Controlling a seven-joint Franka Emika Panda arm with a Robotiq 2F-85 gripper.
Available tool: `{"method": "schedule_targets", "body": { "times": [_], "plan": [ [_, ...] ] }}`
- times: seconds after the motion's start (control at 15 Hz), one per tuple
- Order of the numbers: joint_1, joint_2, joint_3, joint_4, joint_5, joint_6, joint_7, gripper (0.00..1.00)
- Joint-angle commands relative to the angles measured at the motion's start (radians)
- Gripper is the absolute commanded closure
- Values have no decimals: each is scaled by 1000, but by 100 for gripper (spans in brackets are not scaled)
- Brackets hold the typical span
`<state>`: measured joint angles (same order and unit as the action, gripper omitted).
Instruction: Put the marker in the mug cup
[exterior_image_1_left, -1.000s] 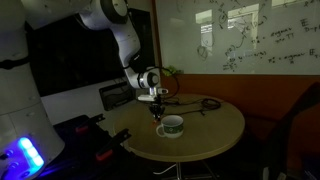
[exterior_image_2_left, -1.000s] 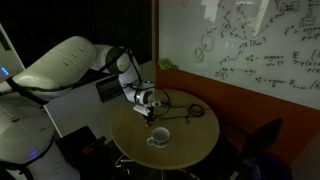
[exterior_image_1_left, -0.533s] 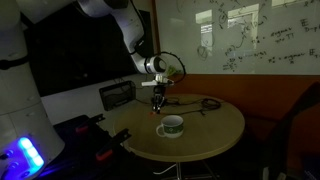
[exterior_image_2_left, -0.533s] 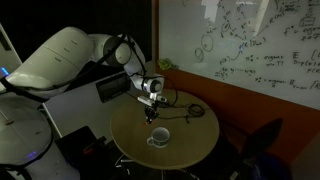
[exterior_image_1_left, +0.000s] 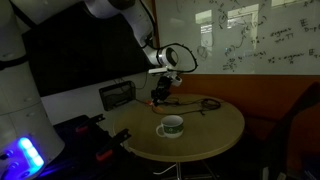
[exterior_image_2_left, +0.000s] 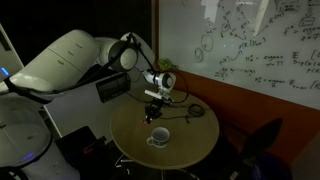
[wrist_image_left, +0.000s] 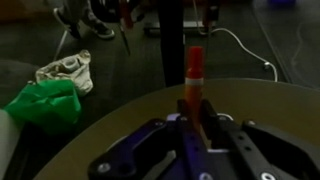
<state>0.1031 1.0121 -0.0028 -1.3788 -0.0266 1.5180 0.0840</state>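
Note:
The robot's gripper will release the marker inside the white mug cup (exterior_image_1_left: 171, 121) near the front edge of the round table.
My gripper (exterior_image_1_left: 160, 95) is shut on the marker (wrist_image_left: 194, 82), a thin orange-red stick that sticks out between the fingers in the wrist view. In both exterior views the gripper (exterior_image_2_left: 153, 105) hangs in the air above the round table, behind and above the mug cup. The mug cup (exterior_image_1_left: 171, 127) is a squat white cup with a darker band; it stands on the table nearer the front edge, and also shows in an exterior view (exterior_image_2_left: 158, 138). The mug cup is out of the wrist view.
A black coiled cable (exterior_image_1_left: 203, 104) lies on the round wooden table (exterior_image_1_left: 215, 130) behind the mug. A whiteboard (exterior_image_1_left: 250, 35) covers the wall behind. On the floor in the wrist view lie a green cloth (wrist_image_left: 45, 102) and a white rag (wrist_image_left: 65, 72).
The arm has risen and swung right, carrying the marker with it. The mug has not moved.

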Motion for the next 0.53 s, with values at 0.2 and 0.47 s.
{"method": "schedule_targets", "body": {
  "times": [0.2,0.47],
  "plan": [
    [1,163,-14,226,-60,-193,-7,95],
    [-3,246,-28,332,-98,-210,-13,95]
  ]
}}
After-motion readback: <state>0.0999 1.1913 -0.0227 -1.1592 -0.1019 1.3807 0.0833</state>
